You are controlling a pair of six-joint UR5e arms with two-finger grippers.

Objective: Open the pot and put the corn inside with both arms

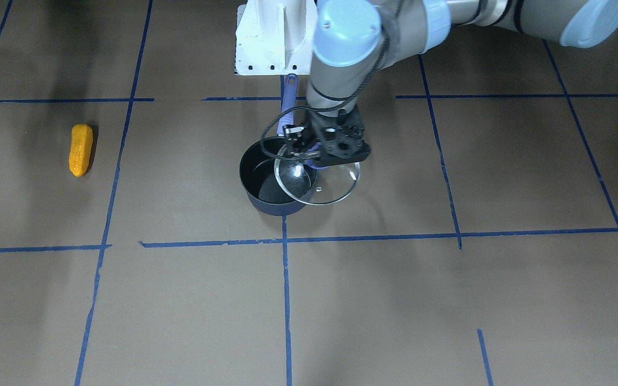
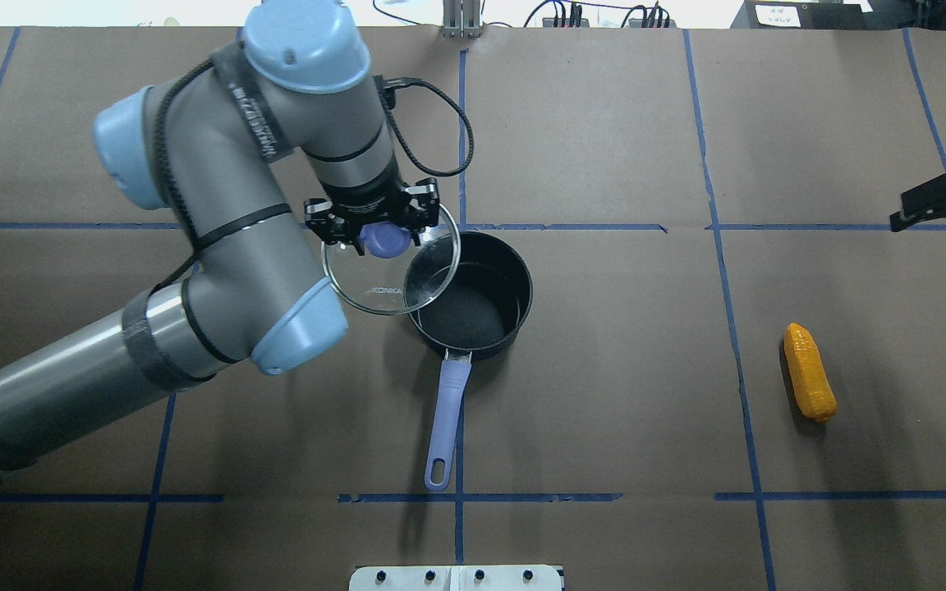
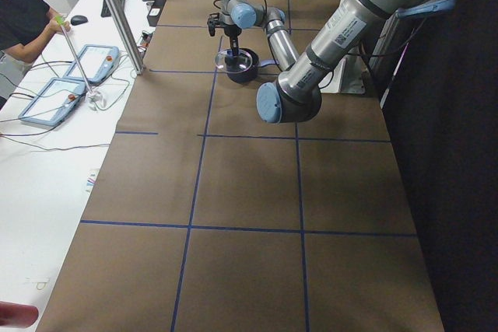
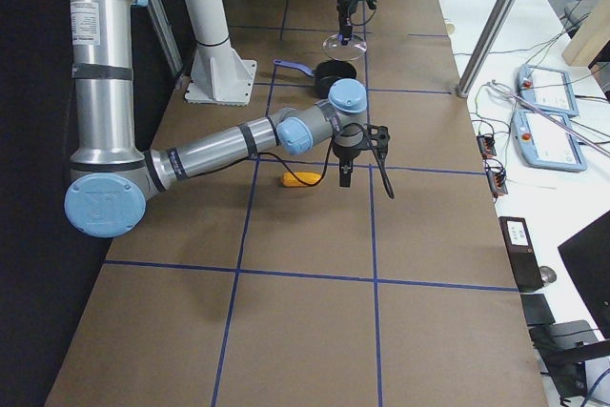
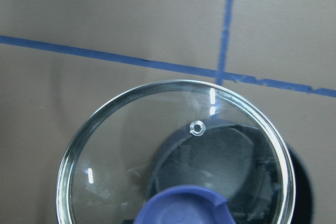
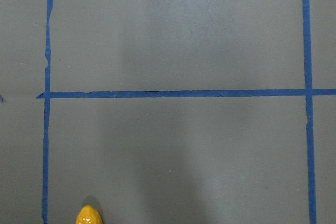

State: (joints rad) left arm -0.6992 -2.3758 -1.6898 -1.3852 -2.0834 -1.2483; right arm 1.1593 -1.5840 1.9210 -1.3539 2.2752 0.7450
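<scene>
My left gripper needs to let go of the glass lid on the bare table (image 1: pixel 374 158) between the navy pot and the blue tape line close by.
The navy pot (image 2: pixel 473 300) stands open in the middle of the table, its black inside empty and its purple-blue handle (image 2: pixel 446 410) pointing toward the robot base. My left gripper (image 2: pixel 383 238) is shut on the knob of the glass lid (image 2: pixel 391 271). It holds the lid lifted and shifted to the left, so the lid still overlaps the pot's left rim. The left wrist view shows the lid (image 5: pixel 131 166) with the pot under it. The orange-yellow corn (image 2: pixel 809 372) lies on the table far right. My right gripper (image 2: pixel 937 215) hovers beyond the corn, open and empty.
The white base stand (image 1: pixel 271 37) sits at the table's near edge behind the pot handle. Blue tape lines cross the brown table (image 2: pixel 604 394). The right wrist view shows only the corn's tip (image 6: pixel 89 216) at its lower edge.
</scene>
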